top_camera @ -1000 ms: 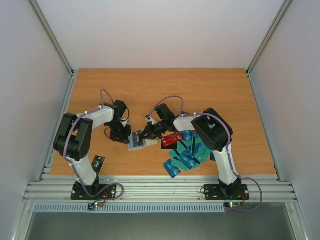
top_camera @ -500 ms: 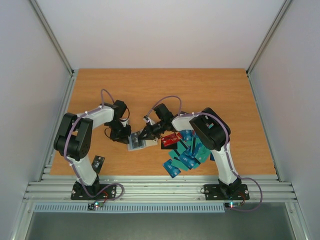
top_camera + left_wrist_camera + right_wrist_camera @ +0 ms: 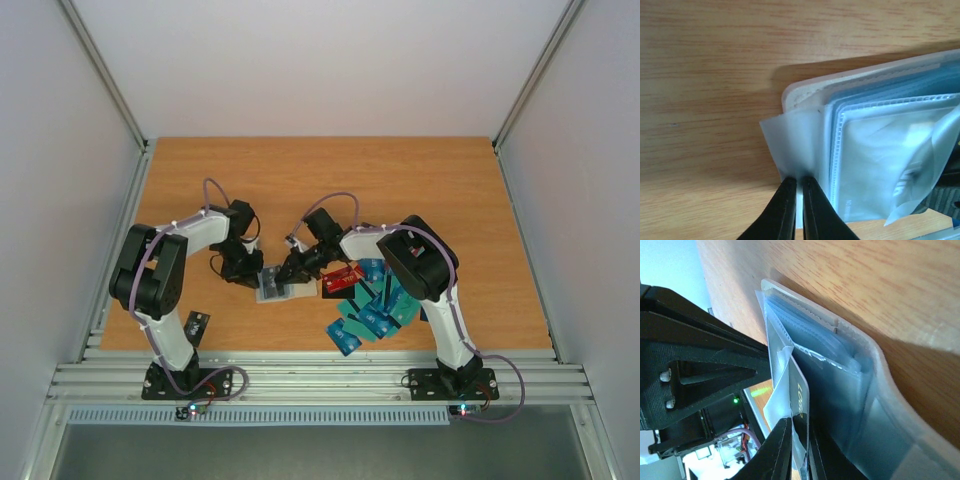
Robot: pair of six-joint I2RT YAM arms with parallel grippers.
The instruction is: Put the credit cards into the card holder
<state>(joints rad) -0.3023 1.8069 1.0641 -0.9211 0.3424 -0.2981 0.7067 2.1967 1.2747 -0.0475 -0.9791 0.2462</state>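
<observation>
My right gripper will let go of the dark credit card flat and take its outer edge [image 3: 807, 395], as it tilts up with its gold print outside the clear sleeve.
The cream card holder [image 3: 272, 284] lies open on the wooden table between my two grippers. In the left wrist view its cream edge [image 3: 801, 96] and greyish clear sleeves [image 3: 880, 150] show. My left gripper [image 3: 800, 184] is shut on the corner of one clear sleeve [image 3: 790, 145]. My right gripper [image 3: 799, 429] is shut on a dark credit card [image 3: 799, 392] with gold print. The card stands on edge between the sleeves of the holder [image 3: 880, 405]. A heap of teal, blue and red credit cards [image 3: 370, 303] lies to the right of the holder.
A small dark rectangle [image 3: 197, 324] lies on the table by the left arm's base. White walls with metal rails enclose the table on three sides. The left gripper's black body [image 3: 695, 365] sits close to the left of the right fingers.
My right gripper has moved a little to the left with the card, closer against the holder. The holder has shifted slightly left. The left gripper keeps its hold.
</observation>
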